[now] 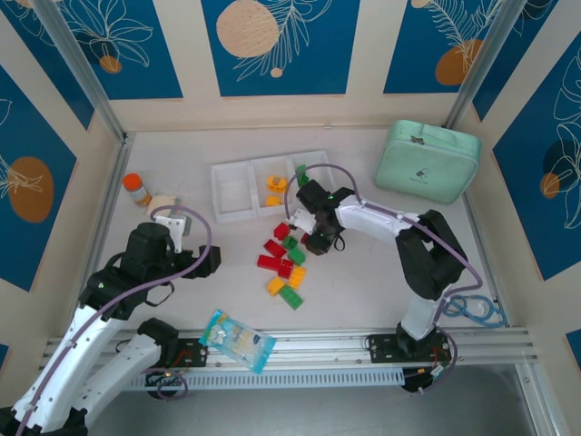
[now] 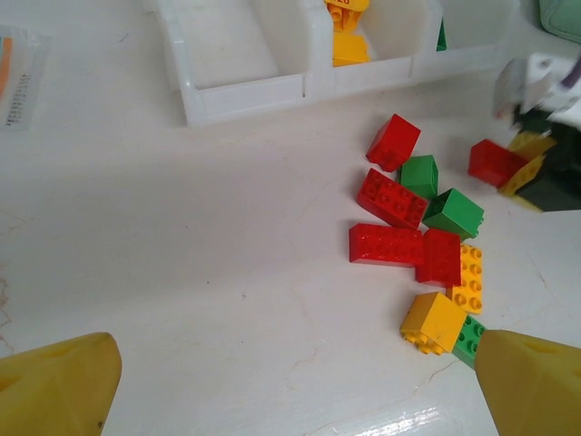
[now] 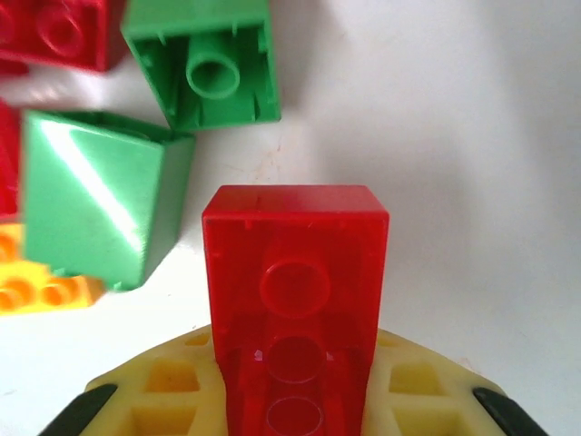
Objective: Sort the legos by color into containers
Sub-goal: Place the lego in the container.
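Note:
My right gripper will release the red brick inside the empty white bin (image 1: 233, 203), near the bin's front side.
Red, green and orange-yellow legos (image 1: 283, 265) lie in a loose pile on the white table, in front of the containers (image 1: 234, 211). The middle bin holds orange-yellow bricks (image 1: 274, 187) and the right bin a green one (image 1: 301, 172). My right gripper (image 1: 309, 238) sits low at the pile's far right edge, shut on a red brick (image 3: 295, 272) that sticks out between its yellow fingers (image 3: 427, 391). Two green bricks (image 3: 100, 204) lie just to its left. My left gripper (image 2: 304, 391) hovers open over bare table left of the pile (image 2: 408, 232), nothing between its pads.
A mint-green zippered case (image 1: 427, 161) stands at the back right. A blue-white snack packet (image 1: 238, 341) lies at the near edge. An orange-capped bottle (image 1: 136, 188) and a tan object (image 1: 163, 204) sit at the left. A blue stethoscope (image 1: 477, 311) lies beside the right arm's base.

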`<state>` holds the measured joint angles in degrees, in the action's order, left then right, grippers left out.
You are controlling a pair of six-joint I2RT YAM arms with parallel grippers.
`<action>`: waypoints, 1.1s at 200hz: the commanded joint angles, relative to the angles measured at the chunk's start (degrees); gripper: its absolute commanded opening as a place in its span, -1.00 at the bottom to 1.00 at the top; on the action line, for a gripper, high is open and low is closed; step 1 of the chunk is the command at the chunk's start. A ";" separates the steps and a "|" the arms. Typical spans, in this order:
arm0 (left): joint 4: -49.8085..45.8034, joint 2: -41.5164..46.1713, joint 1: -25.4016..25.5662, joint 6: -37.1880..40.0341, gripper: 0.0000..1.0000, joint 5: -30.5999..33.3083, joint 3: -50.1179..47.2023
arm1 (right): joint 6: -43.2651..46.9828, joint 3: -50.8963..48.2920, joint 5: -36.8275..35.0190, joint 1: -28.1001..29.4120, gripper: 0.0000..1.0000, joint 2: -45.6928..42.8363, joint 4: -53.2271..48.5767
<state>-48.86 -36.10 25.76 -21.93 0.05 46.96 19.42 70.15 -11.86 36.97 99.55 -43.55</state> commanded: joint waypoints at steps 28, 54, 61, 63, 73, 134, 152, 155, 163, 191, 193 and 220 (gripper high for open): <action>1.20 0.58 -0.89 1.45 0.99 -0.68 -0.64 | -15.06 8.96 15.13 -4.01 -0.79 -7.67 0.67; 1.18 0.69 -1.06 1.37 0.99 -0.67 -0.69 | -26.24 13.63 24.32 -4.21 -0.77 -6.10 5.67; 1.24 0.76 -1.15 1.37 0.99 -0.67 -0.72 | -30.49 14.07 26.05 -4.02 -0.75 -5.23 8.68; 1.23 0.81 -1.15 1.37 0.99 -0.67 -0.73 | -31.83 14.16 26.41 -4.02 -0.75 -4.95 9.65; 1.31 0.92 -1.24 1.37 0.99 -0.67 -0.81 | -39.53 14.57 27.70 -3.77 -0.71 -3.11 14.61; 1.32 1.30 -1.68 1.37 0.99 -0.76 -0.82 | -57.64 31.78 29.30 3.37 -0.88 19.10 23.10; 1.49 1.85 -1.71 1.41 0.99 -0.59 -0.97 | -58.81 38.26 27.86 4.10 -0.89 24.20 19.84; 1.50 1.89 -1.75 1.45 0.99 -0.58 -0.99 | -58.87 39.24 27.70 4.20 -0.89 24.75 19.37; 1.49 1.98 -1.76 1.43 0.99 -0.49 -0.92 | -58.60 41.20 27.96 4.51 -0.89 26.74 18.68; 1.37 2.42 -1.76 1.43 0.99 -0.23 -0.90 | -57.26 47.71 27.50 5.04 -0.86 32.53 14.83; 1.39 2.47 -1.76 1.45 0.99 -0.16 -0.90 | -57.25 48.06 27.46 5.08 -0.86 32.74 14.66; 1.40 3.41 -1.76 1.32 0.99 0.33 -1.03 | -57.68 53.16 26.12 4.69 -0.65 37.07 12.26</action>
<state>-48.47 -34.15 24.75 -21.93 0.05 46.50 -37.19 118.67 14.98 42.00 133.03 -26.70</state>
